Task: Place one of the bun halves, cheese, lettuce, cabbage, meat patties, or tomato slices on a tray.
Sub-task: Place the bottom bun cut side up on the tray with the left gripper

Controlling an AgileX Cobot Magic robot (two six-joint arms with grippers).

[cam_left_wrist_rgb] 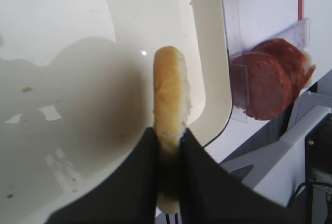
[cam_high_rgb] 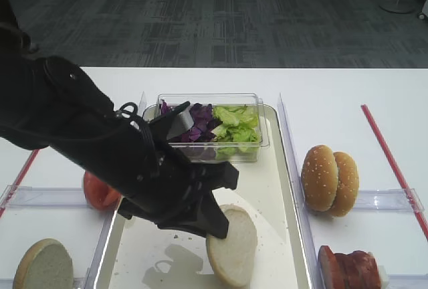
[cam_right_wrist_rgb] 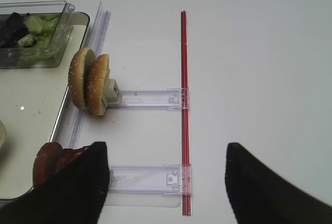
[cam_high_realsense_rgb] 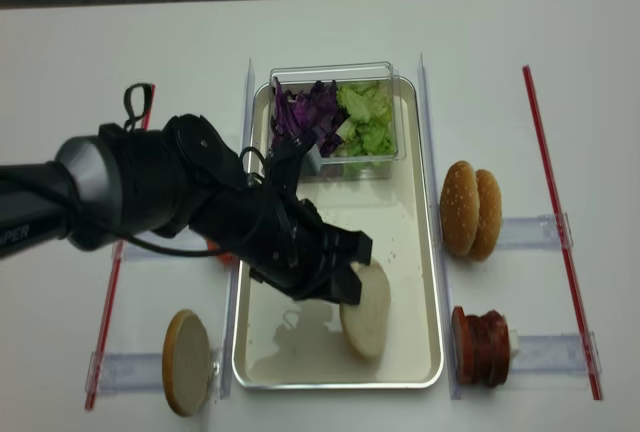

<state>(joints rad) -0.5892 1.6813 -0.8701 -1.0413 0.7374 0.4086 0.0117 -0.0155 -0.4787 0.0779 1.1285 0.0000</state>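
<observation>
My left gripper will let go of the pale bun half on the middle of the metal tray's bare near half [cam_high_realsense_rgb: 347,313] [cam_left_wrist_rgb: 127,107].
My left gripper [cam_left_wrist_rgb: 168,136] is shut on the edge of a pale bun half [cam_left_wrist_rgb: 168,94], holding it on edge over the metal tray [cam_high_rgb: 267,182]. From above, the bun half [cam_high_rgb: 234,245] tilts over the tray's near right part, with the gripper [cam_high_rgb: 217,229] at its upper left; I cannot tell whether it touches the tray. The same bun half [cam_high_realsense_rgb: 366,312] casts a shadow on the tray [cam_high_realsense_rgb: 415,252]. My right gripper [cam_right_wrist_rgb: 165,154] shows only in its wrist view, open over the bare table, with meat patties [cam_right_wrist_rgb: 49,162] by its left finger.
A clear tub of cabbage and lettuce [cam_high_rgb: 214,125] sits at the tray's far end. Sesame buns [cam_high_rgb: 329,178] and meat patties [cam_high_rgb: 348,269] stand in holders to the right. Tomato slices [cam_high_rgb: 99,192] and another bun half [cam_high_rgb: 43,267] stand to the left. Red strips [cam_right_wrist_rgb: 183,105] edge the work area.
</observation>
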